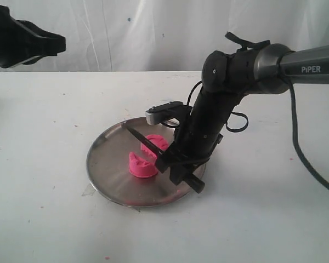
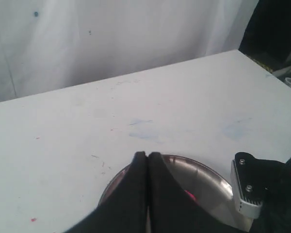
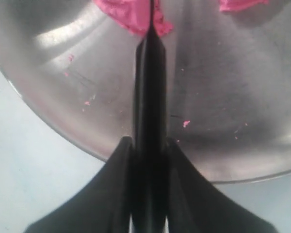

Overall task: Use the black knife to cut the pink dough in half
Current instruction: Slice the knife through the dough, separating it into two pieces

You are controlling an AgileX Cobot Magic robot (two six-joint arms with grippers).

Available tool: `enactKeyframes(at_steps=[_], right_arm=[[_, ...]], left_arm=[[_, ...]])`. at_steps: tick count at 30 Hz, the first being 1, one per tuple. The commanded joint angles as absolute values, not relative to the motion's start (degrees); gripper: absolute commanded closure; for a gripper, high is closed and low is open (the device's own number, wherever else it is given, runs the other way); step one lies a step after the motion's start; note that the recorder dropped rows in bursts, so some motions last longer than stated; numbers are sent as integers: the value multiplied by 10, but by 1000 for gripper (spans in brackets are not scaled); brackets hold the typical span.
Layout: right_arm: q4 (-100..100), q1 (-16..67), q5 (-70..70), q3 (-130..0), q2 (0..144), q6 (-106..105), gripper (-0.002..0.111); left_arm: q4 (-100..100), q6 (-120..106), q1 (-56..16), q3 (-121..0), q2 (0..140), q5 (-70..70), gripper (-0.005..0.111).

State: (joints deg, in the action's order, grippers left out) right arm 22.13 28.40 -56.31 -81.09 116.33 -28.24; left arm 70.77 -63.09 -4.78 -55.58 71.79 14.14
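Observation:
My right gripper has the black knife, which runs between the dough pieces now. Next, I set it down with that gripper on the metal plate [image 1: 163,165] [image 3: 188,46] between the pieces of pink dough.
Two pieces of pink dough lie on a round metal plate [image 1: 107,175]: one half [image 1: 141,166] nearer the front, the other [image 1: 156,141] behind it. The black knife [image 1: 145,143] runs between them, its tip pointing to the back left, its handle clamped in my right gripper [image 1: 172,161]. In the right wrist view the knife [image 3: 149,87] stands out from the gripper [image 3: 149,143] over the plate [image 3: 63,97], its tip at a dough piece [image 3: 131,17]; another piece [image 3: 240,5] shows at the edge. My left gripper [image 1: 52,44] hangs high at the far left, shut and empty [image 2: 148,155].
The plate [image 2: 208,177] rests on a white table [image 1: 44,126] with a white sheet hung behind it. Pink crumbs dot the plate. The right arm's cable [image 1: 304,159] trails along the right side. The right arm's camera mount [image 2: 247,187] shows in the left wrist view.

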Motion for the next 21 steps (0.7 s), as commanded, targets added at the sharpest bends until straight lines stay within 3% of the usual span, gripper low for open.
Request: enactKeyframes(at_steps=[1, 21], right_arm=[[242, 279, -562, -816, 1161, -302, 108], [342, 251, -613, -816, 1195, -375, 108]], left_arm=[[714, -612, -47, -506, 653, 118, 107], [718, -600, -47, -359, 533, 102, 107]])
